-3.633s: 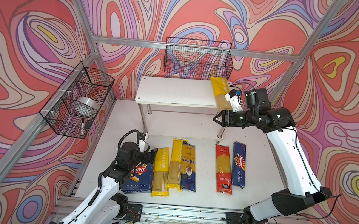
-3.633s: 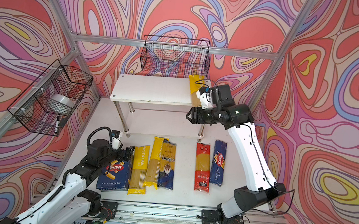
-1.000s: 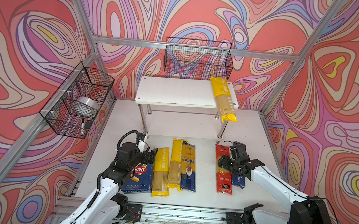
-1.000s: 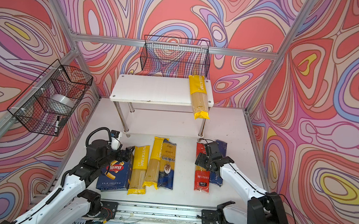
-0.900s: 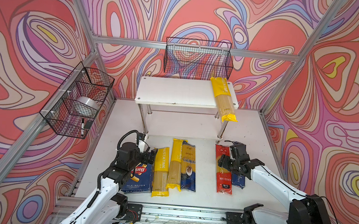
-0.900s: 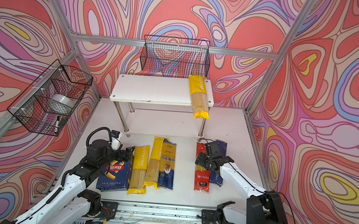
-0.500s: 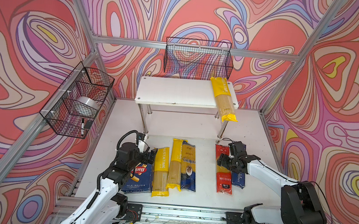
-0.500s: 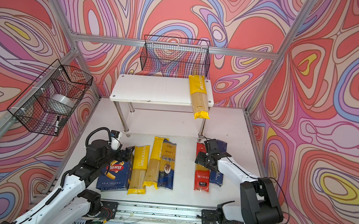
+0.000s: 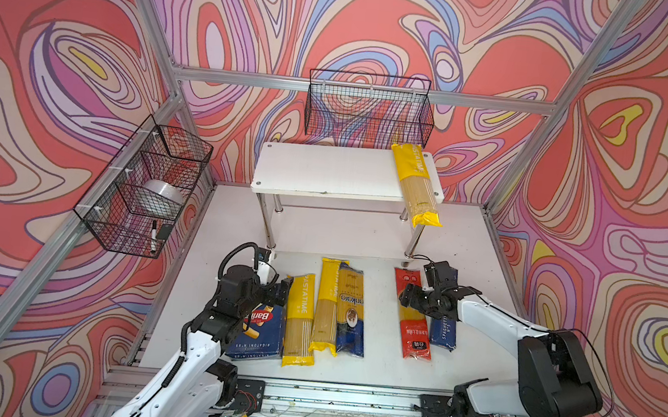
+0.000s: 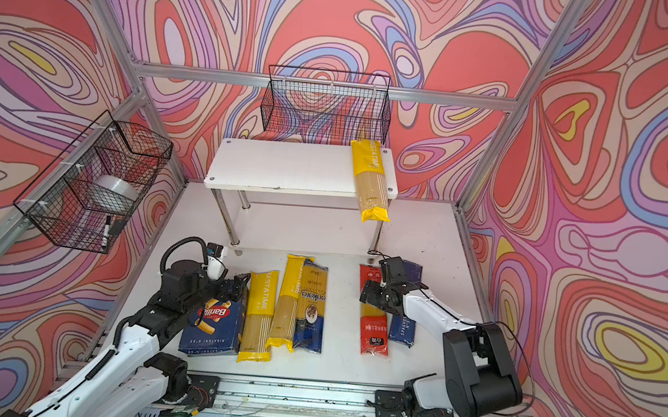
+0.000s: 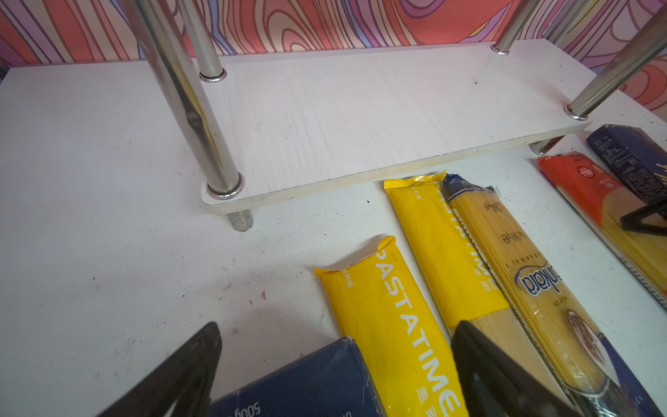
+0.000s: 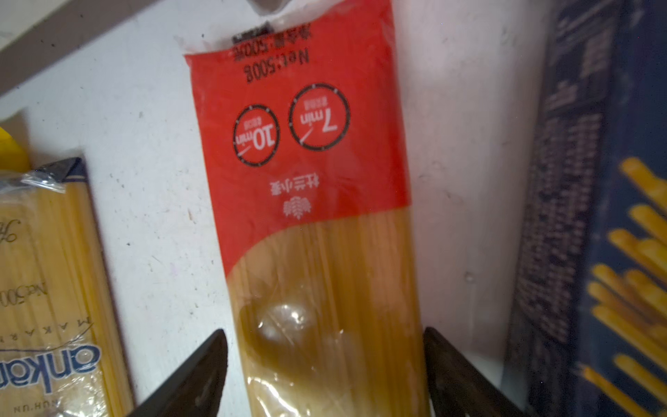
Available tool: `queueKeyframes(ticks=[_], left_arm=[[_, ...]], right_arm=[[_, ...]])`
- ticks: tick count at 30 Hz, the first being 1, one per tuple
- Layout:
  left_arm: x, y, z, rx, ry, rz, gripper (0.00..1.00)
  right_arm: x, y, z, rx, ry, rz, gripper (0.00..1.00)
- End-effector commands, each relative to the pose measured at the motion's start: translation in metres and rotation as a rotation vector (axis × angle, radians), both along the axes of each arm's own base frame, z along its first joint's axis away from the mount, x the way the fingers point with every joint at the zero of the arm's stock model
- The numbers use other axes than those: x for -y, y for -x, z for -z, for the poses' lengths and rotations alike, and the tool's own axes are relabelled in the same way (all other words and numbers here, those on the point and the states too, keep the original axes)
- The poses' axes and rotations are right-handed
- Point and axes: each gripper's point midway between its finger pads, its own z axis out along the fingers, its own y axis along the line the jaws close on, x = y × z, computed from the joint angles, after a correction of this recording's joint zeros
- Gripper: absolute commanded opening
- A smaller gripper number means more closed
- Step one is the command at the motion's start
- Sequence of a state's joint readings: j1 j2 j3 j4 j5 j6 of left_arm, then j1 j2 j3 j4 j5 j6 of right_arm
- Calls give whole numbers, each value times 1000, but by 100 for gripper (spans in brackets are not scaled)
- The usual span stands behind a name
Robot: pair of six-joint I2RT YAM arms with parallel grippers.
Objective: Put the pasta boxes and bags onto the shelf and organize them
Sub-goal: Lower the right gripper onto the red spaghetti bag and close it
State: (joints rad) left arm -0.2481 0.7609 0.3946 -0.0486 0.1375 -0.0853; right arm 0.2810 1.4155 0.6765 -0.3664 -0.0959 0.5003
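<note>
My right gripper should close across the clear middle of the red bag (image 9: 413,315), just past the bag's near red end.
The shelf (image 9: 327,171) (image 10: 286,167) holds one yellow bag (image 9: 415,188) on the right end of its top board, overhanging the front. My right gripper (image 9: 409,298) (image 12: 325,335) is open and low over the red bag (image 9: 412,330) (image 12: 299,144), one finger on each side of it. The narrow spaghetti box (image 9: 443,333) (image 12: 595,216) lies just right of that bag. My left gripper (image 9: 280,290) (image 11: 335,328) is open above the far corner of the rigatoni box (image 9: 260,332) (image 11: 306,386). Beside this box lie two yellow bags (image 9: 300,319) (image 9: 327,305) and a dark blue bag (image 9: 352,307).
The shelf's bare lower board (image 11: 343,119) sits just beyond the row of packets, with chrome legs (image 11: 187,108) at its corners. A black wire basket (image 9: 369,108) hangs on the back wall. Another basket (image 9: 146,187), on the left wall, holds a tape roll and a marker.
The right arm left the yellow bag on the shelf and came down to the red bag, where its gripper has shifted slightly over the last second. The left arm has not moved.
</note>
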Motion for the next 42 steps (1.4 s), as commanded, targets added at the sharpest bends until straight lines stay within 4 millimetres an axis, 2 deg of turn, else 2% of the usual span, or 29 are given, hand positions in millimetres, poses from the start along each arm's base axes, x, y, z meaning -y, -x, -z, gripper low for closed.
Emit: queueKeyframes(ticks=[1, 9, 12, 18, 26, 35, 42], left_arm=[[0, 1, 2, -9, -7, 6, 100], [0, 1, 2, -8, -8, 7, 100], [0, 1, 2, -9, -8, 6, 100], [0, 2, 2, -6, -7, 6, 100], [0, 2, 2, -5, -6, 6, 100], [0, 2, 2, -4, -7, 6, 100], [1, 2, 2, -9, -6, 12, 100]], right_arm=[[-15, -5, 0, 21, -54, -45, 86], [-38, 6, -10, 33, -45, -133, 88], [-34, 15, -9, -30, 51, -145, 90], [-18, 34, -7, -74, 135, -102, 91], [-34, 47, -6, -87, 167, -114, 92], [-31, 62, 6, -131, 166, -125, 93], [-33, 64, 7, -136, 177, -132, 93]])
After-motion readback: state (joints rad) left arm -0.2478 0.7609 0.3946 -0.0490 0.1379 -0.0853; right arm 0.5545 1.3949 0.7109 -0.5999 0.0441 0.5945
